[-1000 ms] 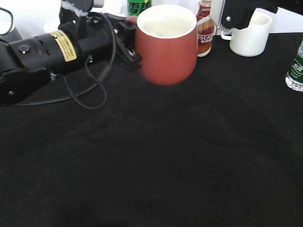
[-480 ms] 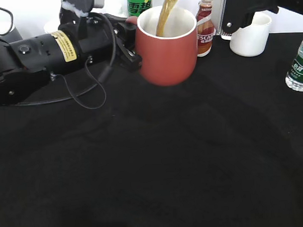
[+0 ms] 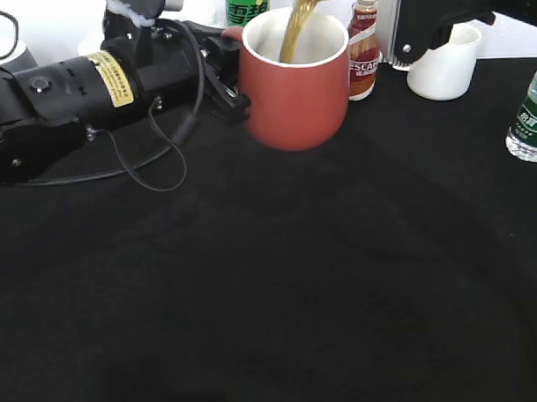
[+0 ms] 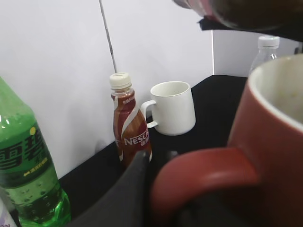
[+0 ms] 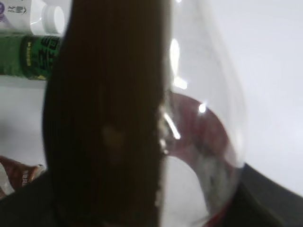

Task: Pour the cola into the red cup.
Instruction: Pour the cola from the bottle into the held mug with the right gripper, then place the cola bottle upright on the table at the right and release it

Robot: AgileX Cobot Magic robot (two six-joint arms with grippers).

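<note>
My left gripper needs to let go of the red cup on the black table (image 3: 120,155) between the grey cup and the green Sprite bottle.
The red cup (image 3: 295,90) is held upright in the air above the black table. My left gripper (image 3: 232,79) is shut on its loop handle (image 4: 203,172), with one dark finger (image 4: 139,177) beside the handle. A brown stream of cola (image 3: 296,28) falls from the top edge into the cup's white inside. The cola bottle (image 5: 104,118) is tilted and fills the right wrist view, dark liquid on one side and clear wall on the other, with the cup's rim (image 5: 208,127) seen through it. My right gripper's dark fingers show on both sides of the bottle. The right arm (image 3: 425,19) hangs above the back right.
A Nescafe bottle (image 3: 363,52) and a white mug (image 3: 444,62) stand right of the cup. A green Sprite bottle (image 3: 247,3) is behind it, also in the left wrist view (image 4: 26,165). A water bottle (image 3: 530,112) stands at the right edge. A cable (image 3: 153,170) lies by the left arm.
One second ago no liquid was falling. A brown stream of cola then began to pour into the red cup and still pours now. The cup stays in the left gripper.
</note>
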